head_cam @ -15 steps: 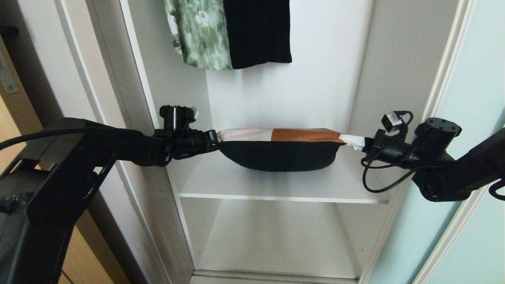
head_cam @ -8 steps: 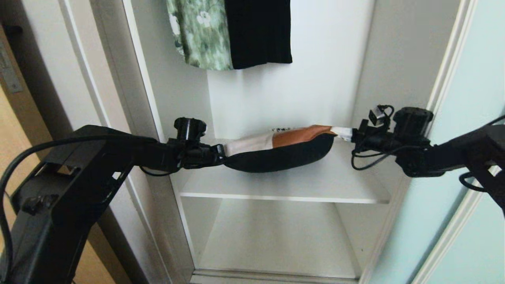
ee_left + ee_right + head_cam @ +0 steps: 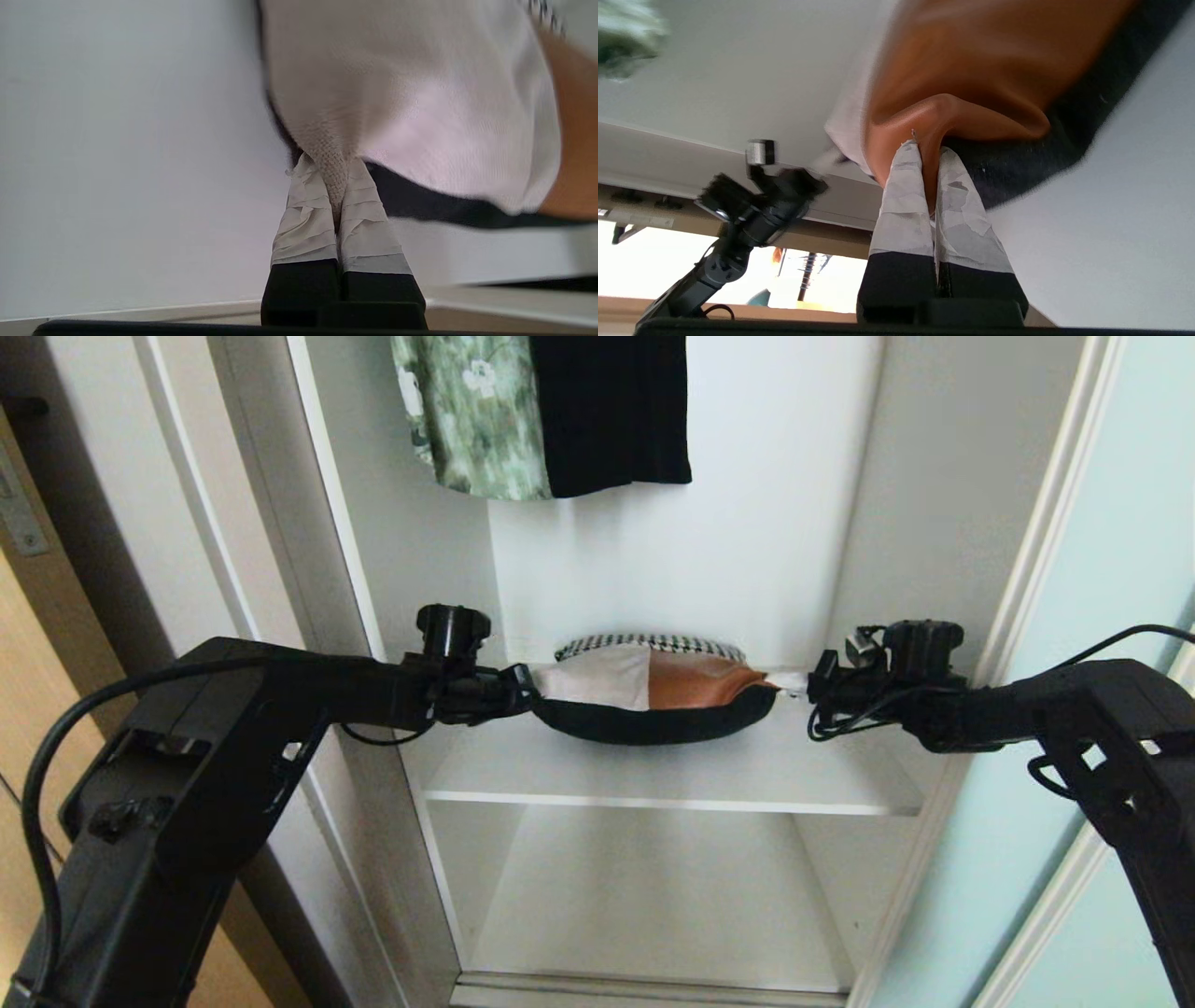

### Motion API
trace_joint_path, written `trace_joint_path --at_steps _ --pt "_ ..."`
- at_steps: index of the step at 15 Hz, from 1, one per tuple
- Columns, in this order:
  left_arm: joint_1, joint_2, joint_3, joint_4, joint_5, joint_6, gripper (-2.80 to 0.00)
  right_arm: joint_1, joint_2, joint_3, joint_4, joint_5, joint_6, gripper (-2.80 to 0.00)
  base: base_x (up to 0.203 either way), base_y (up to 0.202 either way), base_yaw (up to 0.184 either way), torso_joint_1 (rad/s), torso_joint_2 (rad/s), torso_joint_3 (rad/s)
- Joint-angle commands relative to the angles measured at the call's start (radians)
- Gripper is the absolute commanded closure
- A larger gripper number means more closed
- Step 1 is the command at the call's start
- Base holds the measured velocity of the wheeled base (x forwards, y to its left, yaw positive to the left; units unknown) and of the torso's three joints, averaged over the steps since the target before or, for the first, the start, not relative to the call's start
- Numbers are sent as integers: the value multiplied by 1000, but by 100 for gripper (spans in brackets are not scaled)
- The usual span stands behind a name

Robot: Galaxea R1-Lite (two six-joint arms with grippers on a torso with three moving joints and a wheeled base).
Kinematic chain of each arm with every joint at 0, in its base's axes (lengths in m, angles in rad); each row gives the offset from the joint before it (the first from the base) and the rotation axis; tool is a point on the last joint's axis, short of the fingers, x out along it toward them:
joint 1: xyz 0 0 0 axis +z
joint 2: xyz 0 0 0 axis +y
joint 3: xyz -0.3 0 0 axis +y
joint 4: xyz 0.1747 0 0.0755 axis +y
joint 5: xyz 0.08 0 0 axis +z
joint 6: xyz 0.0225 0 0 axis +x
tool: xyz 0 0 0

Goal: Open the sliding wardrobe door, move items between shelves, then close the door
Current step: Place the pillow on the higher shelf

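Note:
I will release the patchwork cushion from my left gripper on the upper white shelf, midway (image 3: 639,693) between the white sides.
The patchwork cushion (image 3: 653,695) hangs between my two grippers, just above the upper white shelf (image 3: 672,770) inside the wardrobe. Its off-white, rust-orange and houndstooth panels face up, its black back sags below. My left gripper (image 3: 527,689) is shut on the off-white corner (image 3: 334,168). My right gripper (image 3: 794,681) is shut on the orange corner (image 3: 931,154). The lower shelf (image 3: 653,905) lies bare below. The sliding wardrobe door (image 3: 1120,569) of frosted pale glass stands pushed to the right.
A green floral garment (image 3: 471,415) and a black garment (image 3: 611,411) hang above the cushion. White side walls (image 3: 920,532) close in the compartment. A tan wooden door (image 3: 19,644) is at the far left.
Both grippers carried the cushion deeper into the wardrobe over the upper shelf. The right side came down, and the houndstooth panel now shows at the back.

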Motion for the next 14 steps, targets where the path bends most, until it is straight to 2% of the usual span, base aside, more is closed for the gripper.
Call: trace_joint_path --at_steps 1,3,5,7,9,14 --pt "10 -10 16 -10 -1 -1 0 44 -65 77 -7 0 -4 0 0 0 0 0 0 0" --pt "17 0 16 -7 -3 -2 0 70 -62 57 -7 -7 -10 0 0 0 0 0 0 0" --pt "17 45 6 -5 -3 9 0 71 -22 -32 18 -9 -18 0 0 0 0 0 0 0" --pt "15 82 2 -2 -4 40 0 71 31 -87 43 -21 -31 0 0 0 0 0 0 0" --pt "7 118 -7 -5 -5 57 0 68 70 -91 21 -26 -61 0 0 0 0 0 0 0" --pt "-11 138 -23 -8 -7 59 0 51 96 -92 -19 -36 -65 0 0 0 0 0 0 0"
